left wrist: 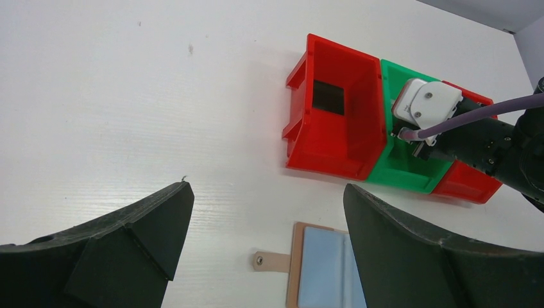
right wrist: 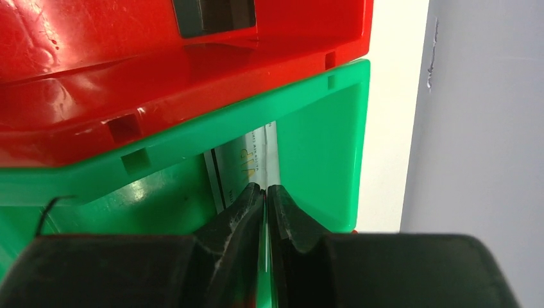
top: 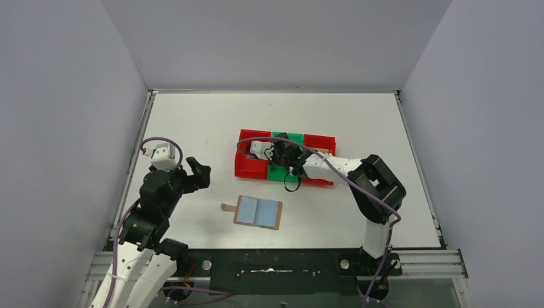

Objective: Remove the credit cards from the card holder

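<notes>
The robot's right gripper will release the silver-grey credit card on the green bin's bottom, toward its far end (top: 286, 151).
The card holder (top: 258, 212) (left wrist: 321, 269) lies open and flat on the table, grey-blue lining up, strap tab to the left. My left gripper (top: 200, 174) (left wrist: 268, 189) hovers left of it, open and empty. My right gripper (top: 282, 157) (right wrist: 265, 187) reaches down into the green bin (right wrist: 314, 135). Its jaws are pressed almost together on the edge of a silver-grey credit card (right wrist: 247, 160), which stands in that bin. A black credit card (left wrist: 328, 97) (right wrist: 215, 14) lies on the floor of the left red bin (left wrist: 333, 154).
The red and green bins sit in a row at mid table (top: 287, 136), with another red bin (top: 319, 141) on the right. The right arm stretches over the row from the right. Grey walls close off the sides and the back.
</notes>
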Tool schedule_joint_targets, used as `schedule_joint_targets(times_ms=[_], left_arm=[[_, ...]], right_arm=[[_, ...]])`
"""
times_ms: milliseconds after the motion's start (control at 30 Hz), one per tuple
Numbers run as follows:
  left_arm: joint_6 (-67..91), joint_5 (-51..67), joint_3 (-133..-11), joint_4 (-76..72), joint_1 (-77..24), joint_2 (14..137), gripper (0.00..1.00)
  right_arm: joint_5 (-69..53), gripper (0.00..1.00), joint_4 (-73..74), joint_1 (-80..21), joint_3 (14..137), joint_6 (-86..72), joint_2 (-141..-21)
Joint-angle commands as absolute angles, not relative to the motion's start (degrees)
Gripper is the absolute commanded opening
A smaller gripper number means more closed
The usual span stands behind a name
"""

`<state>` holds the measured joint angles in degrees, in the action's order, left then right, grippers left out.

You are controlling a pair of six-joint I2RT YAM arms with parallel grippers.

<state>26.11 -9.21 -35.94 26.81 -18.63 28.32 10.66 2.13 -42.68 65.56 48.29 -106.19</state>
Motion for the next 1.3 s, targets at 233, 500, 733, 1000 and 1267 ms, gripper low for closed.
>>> schedule_joint_targets(times_ms=[233,500,733,1000,1267], left_arm=[[24.7,-9.4,-36.0,25.1,-18.1,28.0,0.89],[24.6,-9.0,-35.9,25.1,-18.0,28.3,0.89],[24.5,-8.6,-35.8,25.0,-17.8,28.9,0.89],[24.5,-8.3,-35.9,25.0,-17.7,29.3,0.89],[24.4,-8.0,-35.9,24.9,-17.3,29.6,0.89]], right_arm=[[9.5,0.15,-0.1,-41.6,66.2,49.1,-106.5],[7.2,0.15,3.4,-41.4,67.5,48.7,-106.8],[8.8,0.16,3.1,-41.2,68.5,47.3,-107.9],[7.6,0.18,-0.4,-41.0,68.0,37.7,-103.6],[9.2,0.03,2.4,-41.2,68.6,4.9,-97.2]])
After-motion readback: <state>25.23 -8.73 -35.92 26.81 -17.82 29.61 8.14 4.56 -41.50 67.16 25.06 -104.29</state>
